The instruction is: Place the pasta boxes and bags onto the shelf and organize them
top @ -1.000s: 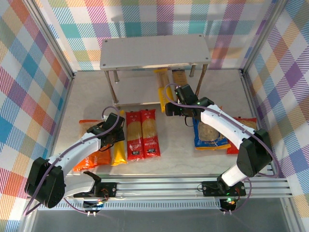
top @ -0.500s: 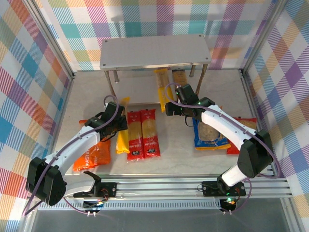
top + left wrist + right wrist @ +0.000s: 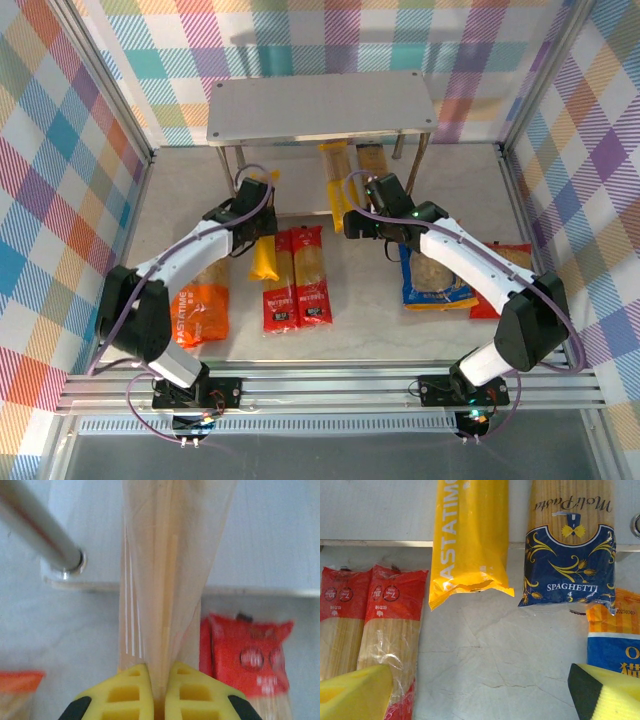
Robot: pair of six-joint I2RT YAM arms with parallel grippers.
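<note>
The yellow spaghetti pack will go down from my left gripper on the lower board (image 3: 270,186) (image 3: 167,537) beside the shelf leg nearest the orange bag.
My left gripper (image 3: 262,222) is shut on a yellow spaghetti pack (image 3: 263,262) and holds it off the table, just in front of the shelf's (image 3: 320,108) left front leg (image 3: 45,535). In the left wrist view the yellow fingers (image 3: 125,692) pinch the pack's middle (image 3: 170,580). Another yellow pack (image 3: 470,545) and a dark blue pack (image 3: 570,555) lie on the lower board (image 3: 375,510), their ends overhanging. Two red packs (image 3: 297,278) lie side by side on the table. My right gripper (image 3: 352,222) hangs open over bare table (image 3: 480,695) in front of the shelved packs.
An orange bag (image 3: 195,305) lies at the left. At the right a blue bag (image 3: 435,280) partly overlies a red bag (image 3: 512,258). The shelf's metal legs stand at the corners of the lower board. Checked walls close in the table.
My left gripper has lifted the yellow pack from beside the orange bag and carried it away from me toward the shelf's left leg. The right arm has not moved.
</note>
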